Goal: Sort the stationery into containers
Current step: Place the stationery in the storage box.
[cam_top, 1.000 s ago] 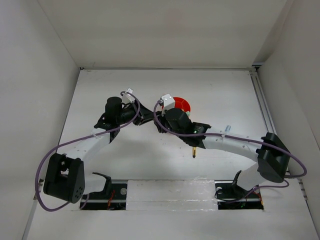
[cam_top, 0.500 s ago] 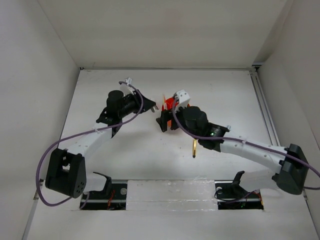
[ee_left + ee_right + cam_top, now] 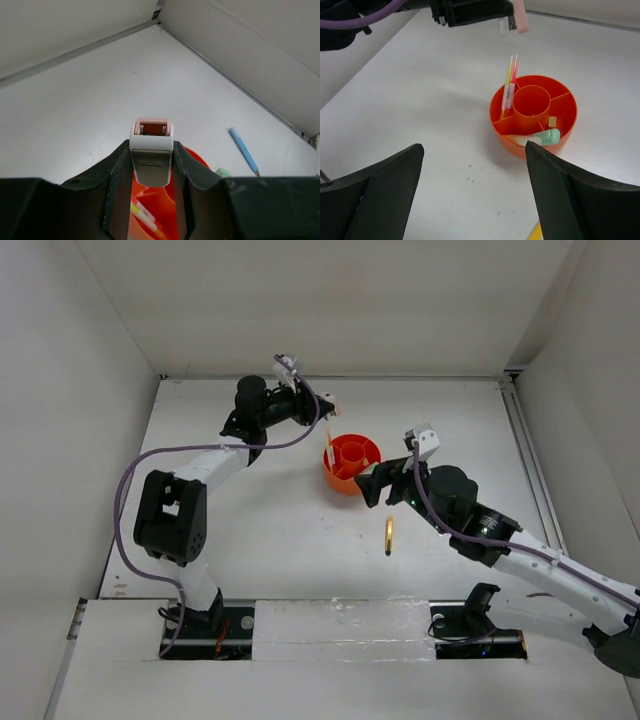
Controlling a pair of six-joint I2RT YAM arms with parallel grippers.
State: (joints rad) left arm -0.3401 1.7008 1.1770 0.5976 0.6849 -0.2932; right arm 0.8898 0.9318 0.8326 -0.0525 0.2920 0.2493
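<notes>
The robot's left gripper needs to release the pink-white stapler, now hanging behind the orange organiser, in the orange organiser's far compartment (image 3: 347,440) (image 3: 152,181), behind the organiser's round middle cup.
My left gripper (image 3: 151,150) is shut on the pink-white stapler (image 3: 151,134) and holds it in the air just beyond the orange organiser (image 3: 196,159). From above, that gripper (image 3: 316,406) and stapler (image 3: 335,409) hang behind the organiser (image 3: 341,483). My right gripper (image 3: 475,167) stands open and holds nothing, on the near right of the organiser (image 3: 506,140). A pink pen and a yellow pen (image 3: 510,80) lean in one compartment. A green marker (image 3: 548,136), a pale yellow marker (image 3: 519,141) and a tan block (image 3: 552,121) lie in others.
A gold pen (image 3: 388,535) lies on the table in front of the organiser, under my right arm. A blue pen (image 3: 243,150) lies on the table beyond the organiser, toward the right wall. White walls enclose the table on three sides.
My right gripper has opened and drawn back from over the organiser, toward the right. My left arm has swung toward the back, carrying the stapler. The pens now stand in the organiser.
</notes>
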